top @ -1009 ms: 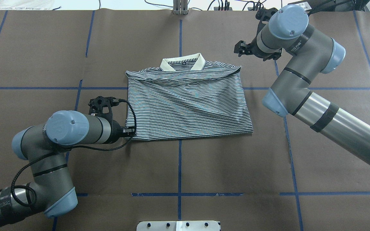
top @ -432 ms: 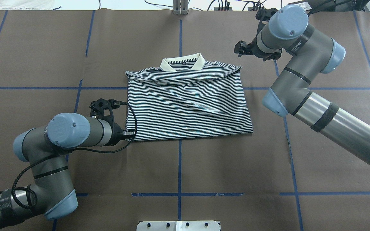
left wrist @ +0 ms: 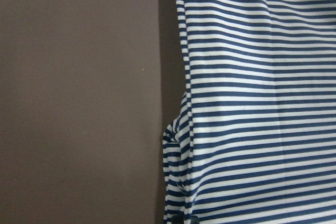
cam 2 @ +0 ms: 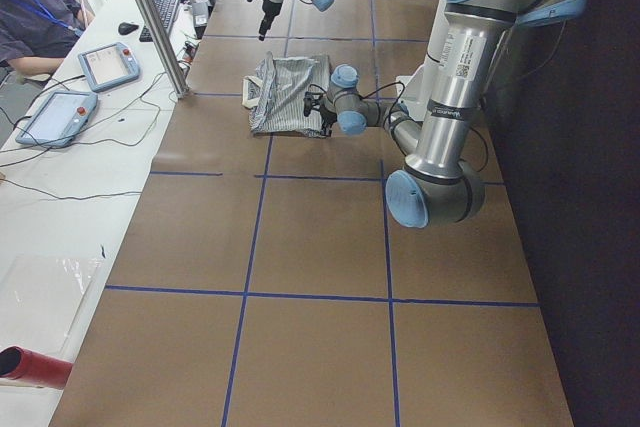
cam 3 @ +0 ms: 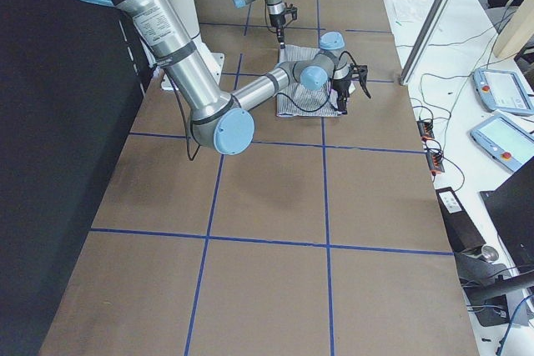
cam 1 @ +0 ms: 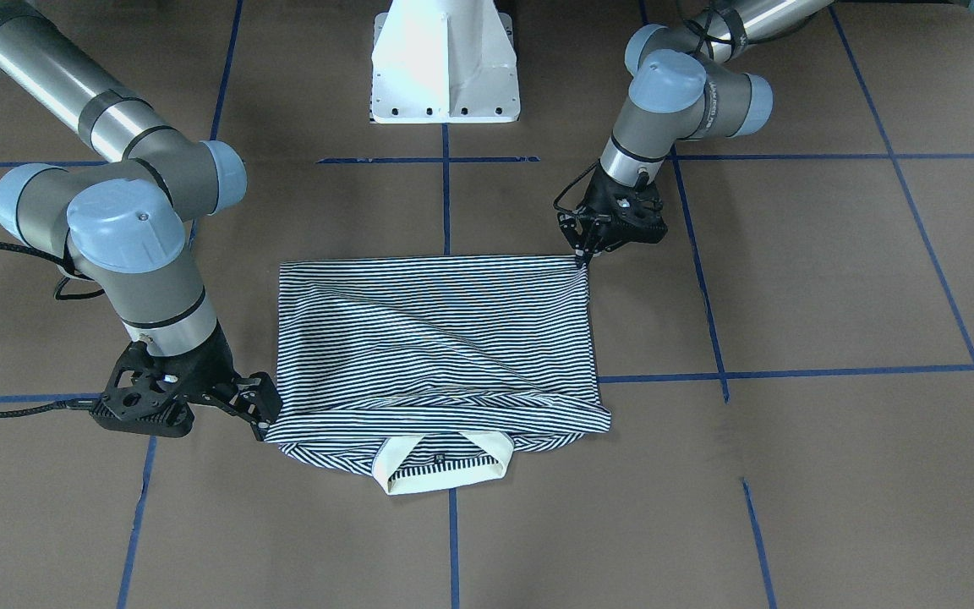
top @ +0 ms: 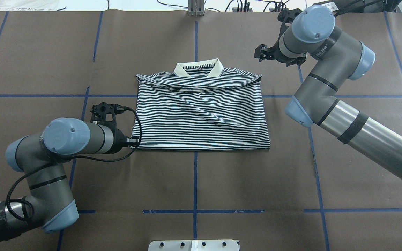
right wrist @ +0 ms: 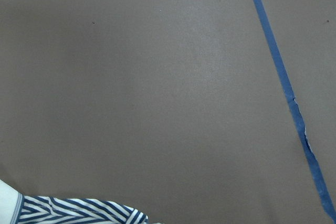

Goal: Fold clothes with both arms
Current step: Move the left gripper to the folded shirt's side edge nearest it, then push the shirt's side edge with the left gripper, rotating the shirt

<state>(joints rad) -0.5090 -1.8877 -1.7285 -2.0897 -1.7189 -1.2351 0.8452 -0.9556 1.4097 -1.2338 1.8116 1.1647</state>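
Observation:
Next, my left gripper lets go of the hem corner of the striped polo shirt on the short blue tape piece [cam 1: 753, 539] past the line's gap.
The striped polo shirt [top: 201, 111] lies folded into a rectangle at the table's middle, cream collar [top: 197, 68] at the far edge. My left gripper [top: 137, 141] is shut on the shirt's near-left hem corner, low at the table; in the front view this gripper [cam 1: 585, 254] meets that corner. The left wrist view shows bunched stripes [left wrist: 252, 103]. My right gripper [top: 259, 52] is open and empty, just off the shirt's far-right shoulder corner; it also shows in the front view [cam 1: 263, 413]. The right wrist view shows only a bit of the shirt [right wrist: 79, 211].
Brown paper with blue tape lines covers the table [top: 82, 52]. The white pedestal base [cam 1: 445, 59] stands at the robot's side. A metal post [top: 195, 7] stands at the far edge. An operator [cam 2: 35, 17] and tablets sit beyond the far edge.
My left gripper has moved left and slightly away from the robot, dragging the shirt's hem corner; the shirt's hem shifted left, turning the shirt slightly. The right arm has not moved.

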